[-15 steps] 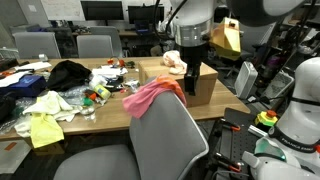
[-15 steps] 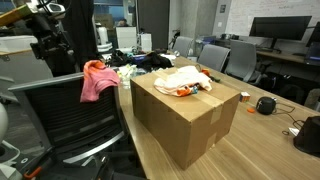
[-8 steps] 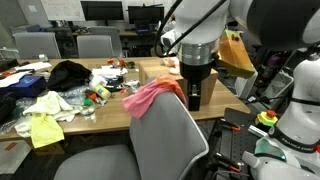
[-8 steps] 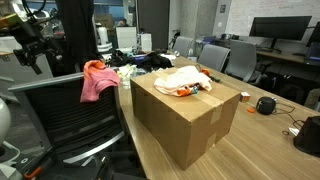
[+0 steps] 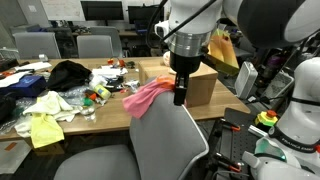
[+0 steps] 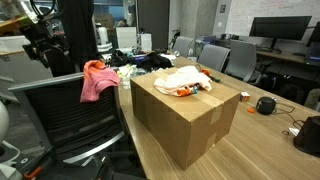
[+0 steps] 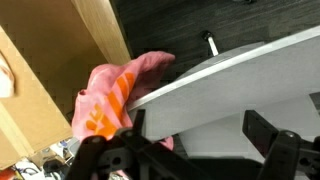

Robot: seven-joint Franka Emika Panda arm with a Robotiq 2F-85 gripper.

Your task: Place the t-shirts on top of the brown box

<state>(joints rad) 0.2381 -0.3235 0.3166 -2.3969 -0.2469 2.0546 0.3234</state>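
The pink t-shirt's orange print point(image 5: 163, 83) point(image 7: 117, 101), over the top of the grey office chair's back, is the next place my gripper needs to go to and close.
A pink t-shirt with orange print hangs over the top of a grey office chair's back in both exterior views point(image 5: 150, 97) point(image 6: 97, 78) and at the left of the wrist view point(image 7: 108, 100). The brown box point(image 5: 200, 84) point(image 6: 185, 118) stands on the wooden table behind the chair, and a cream t-shirt point(image 6: 178, 80) lies on top of it. My gripper point(image 5: 180, 93) point(image 7: 200, 130) hangs in front of the box, just right of the pink shirt and above the chair back point(image 7: 230, 85). Its jaws stand wide apart and hold nothing.
A black garment point(image 5: 68, 72) and a heap of yellow and white clothes point(image 5: 45, 108) lie on the table with small clutter. More office chairs point(image 6: 235, 58) and monitors stand behind. A white robot base point(image 5: 298, 110) is beside the table.
My gripper has moved a little sideways near the chair back, close to the pink t-shirt. The shirts and box have not moved.
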